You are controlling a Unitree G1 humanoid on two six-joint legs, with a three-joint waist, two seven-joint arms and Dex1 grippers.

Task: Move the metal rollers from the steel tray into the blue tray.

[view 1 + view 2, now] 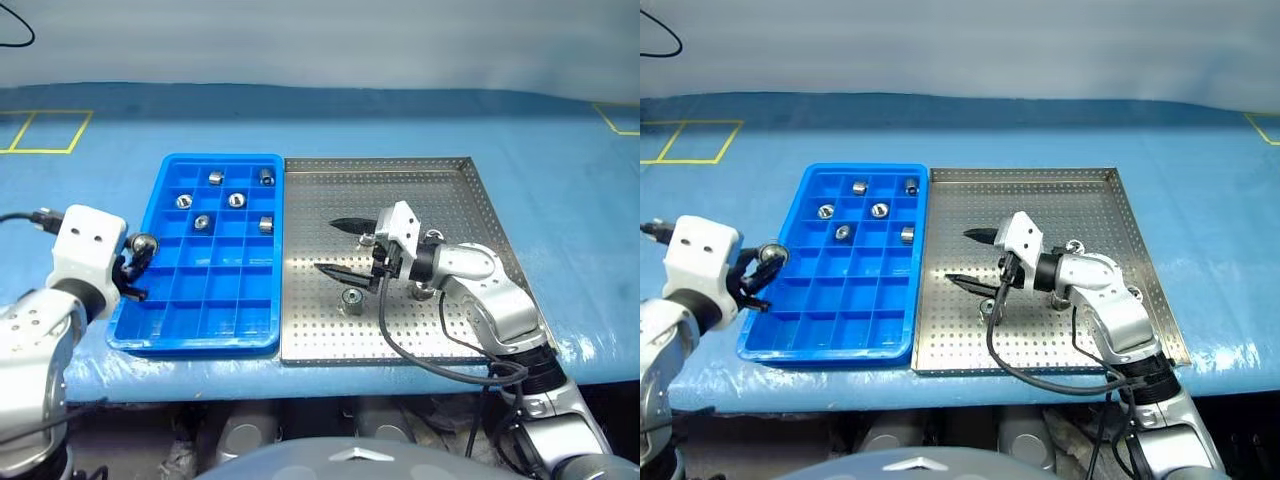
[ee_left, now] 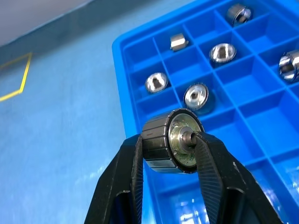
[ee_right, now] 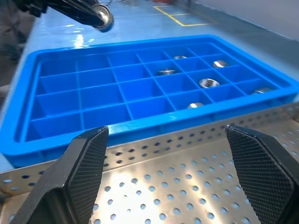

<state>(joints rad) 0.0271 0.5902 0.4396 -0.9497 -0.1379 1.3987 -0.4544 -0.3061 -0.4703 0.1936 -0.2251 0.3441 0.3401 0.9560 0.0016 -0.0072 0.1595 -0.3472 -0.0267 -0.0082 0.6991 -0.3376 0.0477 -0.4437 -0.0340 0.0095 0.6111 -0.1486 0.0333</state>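
Note:
My left gripper needs to let go of the metal roller in the blue tray's outer column [image 1: 164, 249], just in front of halfway.
The blue tray [image 1: 222, 318] lies left of the steel tray [image 1: 320, 335], edge to edge. Several metal rollers [image 1: 236, 200] sit in the blue tray's far compartments. My left gripper [image 2: 170, 140] is shut on a metal roller [image 2: 163, 144] and holds it just above the blue tray's left rim, where the held roller [image 1: 143, 243] also shows from the head. My right gripper [image 1: 330, 246] hangs open over the steel tray's left half, pointing toward the blue tray, with nothing between its fingers [image 3: 88, 154]. One roller [image 1: 352, 301] stands on the steel tray near its lower finger. Another roller [image 1: 1076, 245] is partly hidden behind the right wrist.
A black cable [image 1: 420, 362] loops from the right wrist over the steel tray's front part. Both trays rest on a blue table cover with yellow tape marks [image 1: 45, 130] at the far left and far right. The table's front edge runs just below the trays.

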